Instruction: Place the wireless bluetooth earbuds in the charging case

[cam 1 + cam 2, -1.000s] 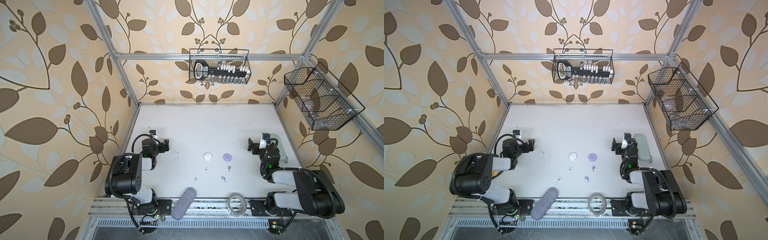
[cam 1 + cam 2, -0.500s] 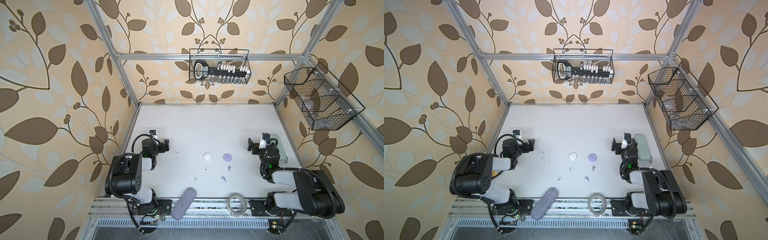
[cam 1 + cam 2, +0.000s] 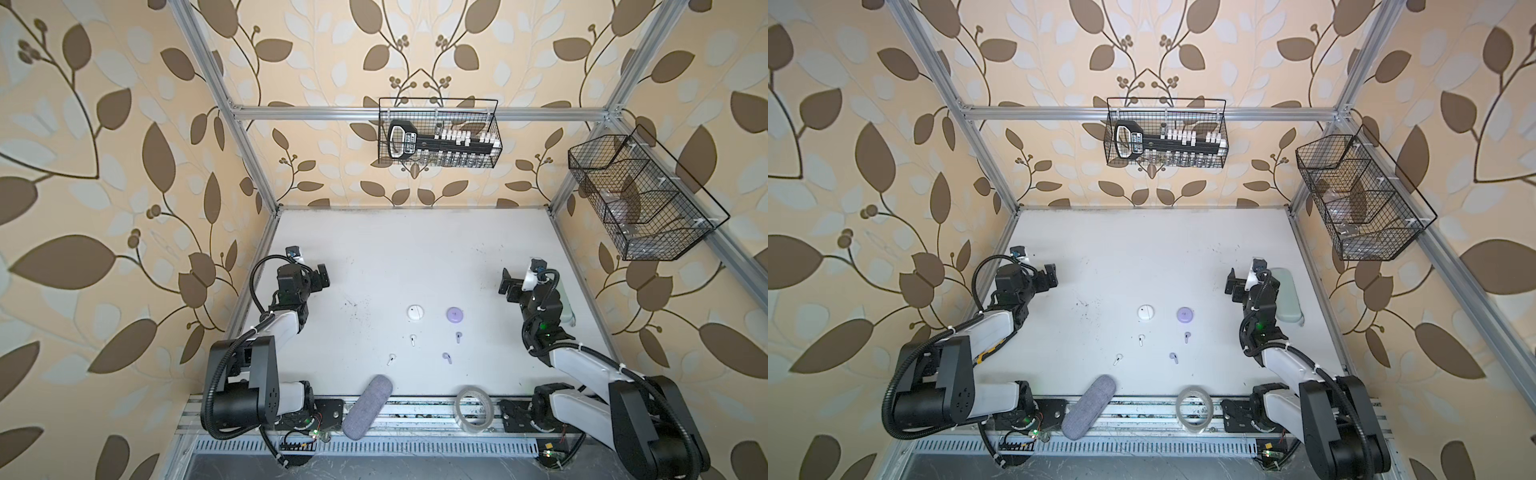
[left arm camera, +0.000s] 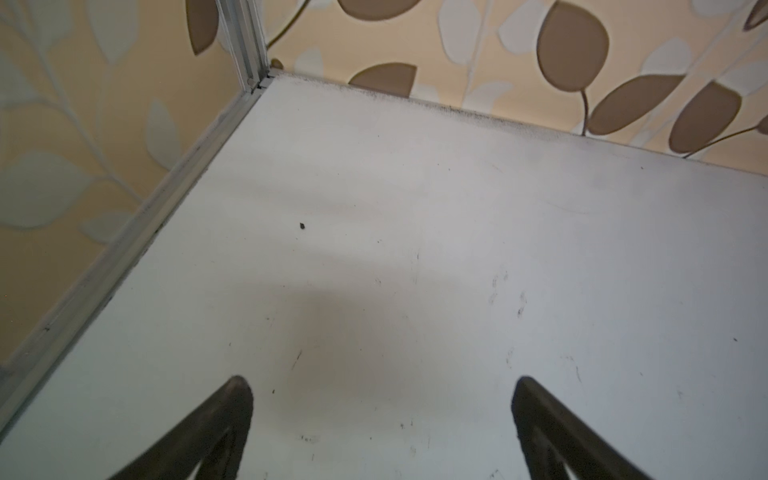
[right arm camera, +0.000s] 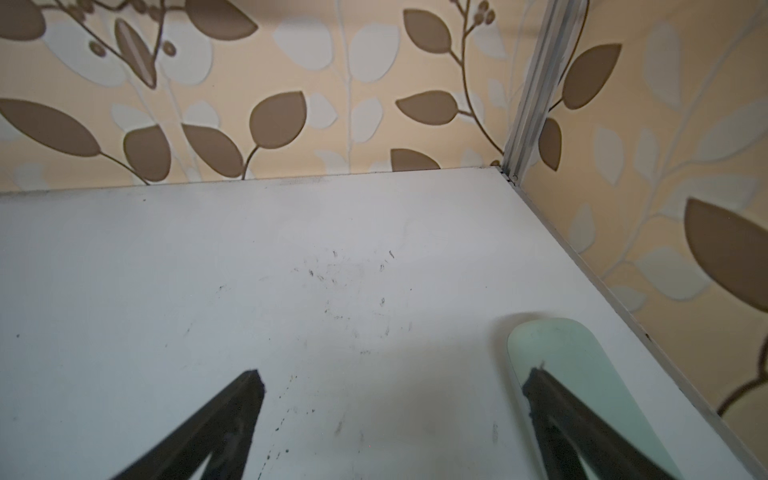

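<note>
The robot's right gripper will next move to the middle of the table and close on the sides of the lilac charging case (image 3: pixel 454 315).
Mid-table in both top views lie a white round charging case (image 3: pixel 415 312) (image 3: pixel 1146 312) and a lilac one (image 3: pixel 454 314) (image 3: pixel 1185 314). Nearer the front edge lie two white earbuds (image 3: pixel 413 340) (image 3: pixel 391 359) and two lilac earbuds (image 3: pixel 458 336) (image 3: pixel 447 358). My left gripper (image 3: pixel 322 276) (image 4: pixel 382 386) hovers open over bare table at the left side, far from them. At the right side my right gripper (image 3: pixel 508 284) (image 5: pixel 392 380) is open and empty as well. Neither wrist view shows the earbuds or cases.
A pale green oblong case (image 3: pixel 1283 299) (image 5: pixel 582 374) lies beside the right gripper near the right wall. A grey pouch (image 3: pixel 368 411) and a tape roll (image 3: pixel 475 407) sit on the front rail. Wire baskets hang on the back wall (image 3: pixel 438 137) and right wall (image 3: pixel 636 199).
</note>
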Controlling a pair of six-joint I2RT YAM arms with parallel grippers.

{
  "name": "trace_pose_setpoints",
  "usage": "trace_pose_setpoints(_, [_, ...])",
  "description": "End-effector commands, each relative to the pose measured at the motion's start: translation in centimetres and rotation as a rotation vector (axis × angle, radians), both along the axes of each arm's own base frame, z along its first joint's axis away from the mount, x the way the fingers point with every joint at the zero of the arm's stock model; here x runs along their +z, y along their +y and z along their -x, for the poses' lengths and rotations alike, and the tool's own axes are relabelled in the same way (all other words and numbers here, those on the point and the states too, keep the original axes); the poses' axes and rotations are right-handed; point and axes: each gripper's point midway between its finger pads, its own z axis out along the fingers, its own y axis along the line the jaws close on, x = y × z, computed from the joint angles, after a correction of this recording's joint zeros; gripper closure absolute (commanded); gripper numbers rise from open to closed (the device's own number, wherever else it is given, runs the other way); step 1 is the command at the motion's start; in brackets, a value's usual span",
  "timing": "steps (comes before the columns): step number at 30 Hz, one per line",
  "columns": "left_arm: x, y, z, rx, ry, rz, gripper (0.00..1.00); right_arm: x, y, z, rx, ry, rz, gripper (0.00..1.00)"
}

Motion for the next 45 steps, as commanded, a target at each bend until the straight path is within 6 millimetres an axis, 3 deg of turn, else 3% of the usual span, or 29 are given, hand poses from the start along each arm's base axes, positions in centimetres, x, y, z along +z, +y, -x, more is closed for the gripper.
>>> trace_pose_setpoints(1, [1.6,-0.2,0.6,0.009,0.082,0.016,0.01,1.1,-2.8,0.9,-0.225,0.016,-0.14,0.0])
trace_pose_setpoints(4, [4.0,-1.7,0.7,-0.059,0.104,0.071,0.01,2.0,-5.2,1.7,-0.423,0.052,-0.279,0.0])
trace_pose_setpoints(8, [6.6,-5.0,1.5,-0.235,0.11,0.146,0.01,3.2,-4.8,0.9,-0.377,0.168,-0.33,0.0])
trace_pose_setpoints(16, [8.5,-9.6,2.9,-0.449,0.219,0.153,0.01,4.0,1.2,0.3,-0.065,0.245,-0.371,0.01])
trace_pose_setpoints(23, [5.8,-15.8,5.8,-0.705,0.298,0.119,0.01,6.4,8.5,2.0,0.204,0.279,-0.22,0.04])
trace_pose_setpoints(28, [4.7,-17.6,6.3,-0.774,0.32,0.117,0.01,4.0,13.3,4.0,0.373,0.389,-0.207,0.03])
trace_pose_setpoints(33, [3.3,-19.0,6.4,-0.816,0.336,0.089,0.01,-0.3,16.8,5.3,0.423,0.517,-0.189,0.01])
trace_pose_setpoints(39, [2.4,-20.8,6.6,-0.861,0.31,0.014,0.01,-5.2,18.5,6.0,0.407,0.663,-0.133,0.09])
trace_pose_setpoints(45, [1.1,-21.7,7.1,-0.895,0.312,0.022,0.01,-7.8,19.0,6.4,0.371,0.721,-0.113,0.18])
